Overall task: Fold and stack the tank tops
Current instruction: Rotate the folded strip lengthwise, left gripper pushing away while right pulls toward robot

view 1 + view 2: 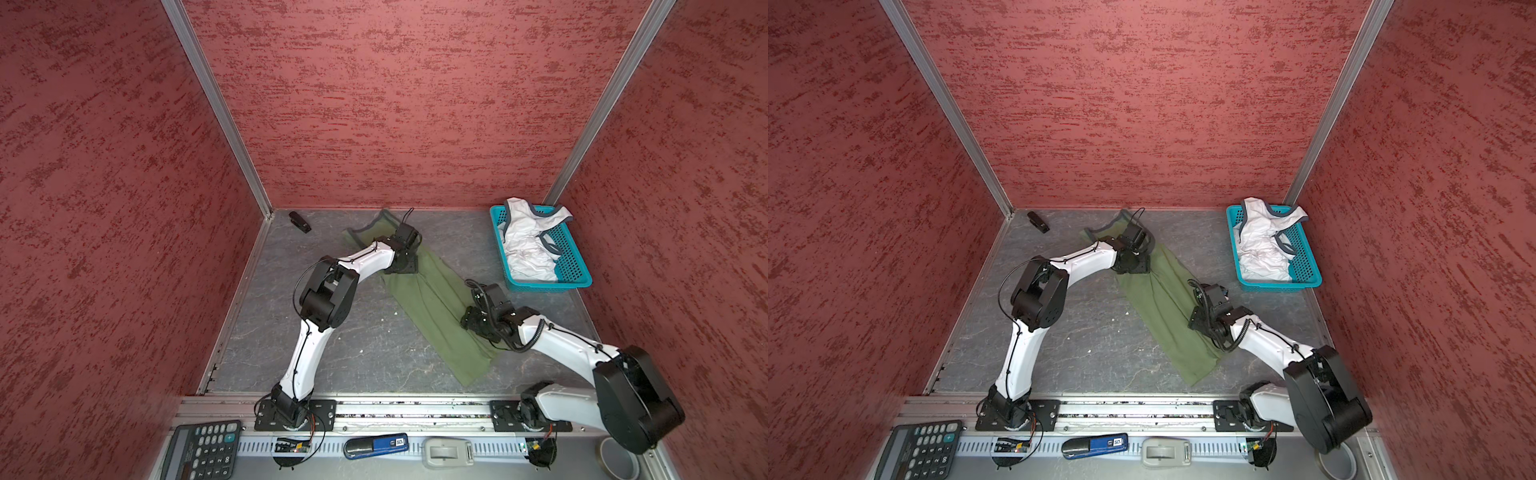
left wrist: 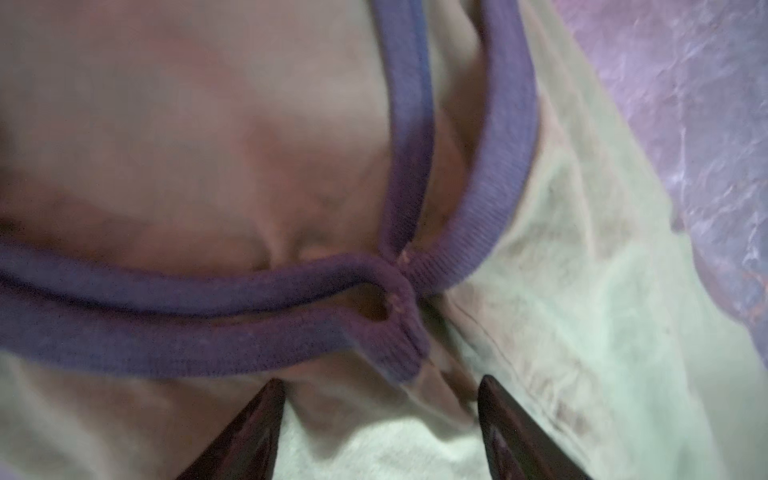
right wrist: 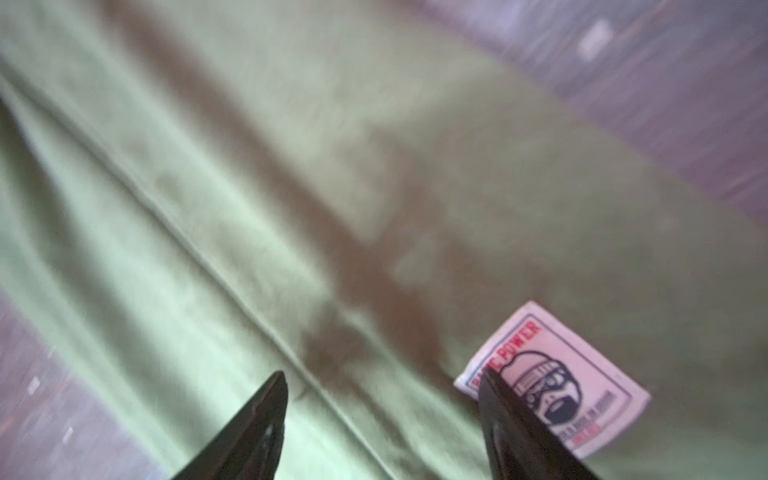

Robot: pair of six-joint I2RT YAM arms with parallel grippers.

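Next, my right gripper grabs the bottom hem corner (image 1: 498,353) of the olive green tank top, on the side with the white label.
The olive green tank top (image 1: 432,303) (image 1: 1163,307) lies as a long narrow strip, slanting from back centre to front right on the grey table. My left gripper (image 1: 401,268) (image 1: 1133,266) points down at its strap end. In the left wrist view it (image 2: 380,384) is open, just above the cloth by the grey trim (image 2: 208,299). My right gripper (image 1: 469,322) (image 1: 1198,322) hangs over the strip's right edge, open (image 3: 382,378) above green cloth (image 3: 249,187) beside a white sewn label (image 3: 557,382). The white tank top (image 1: 528,245) (image 1: 1262,245) lies crumpled in the basket.
The turquoise mesh basket (image 1: 577,266) (image 1: 1308,266) stands at the back right. A small black object (image 1: 300,221) lies at the back left corner. A calculator (image 1: 201,451), a blue stapler (image 1: 376,445) and a tape roll (image 1: 619,459) sit on the front rail. Red walls enclose three sides.
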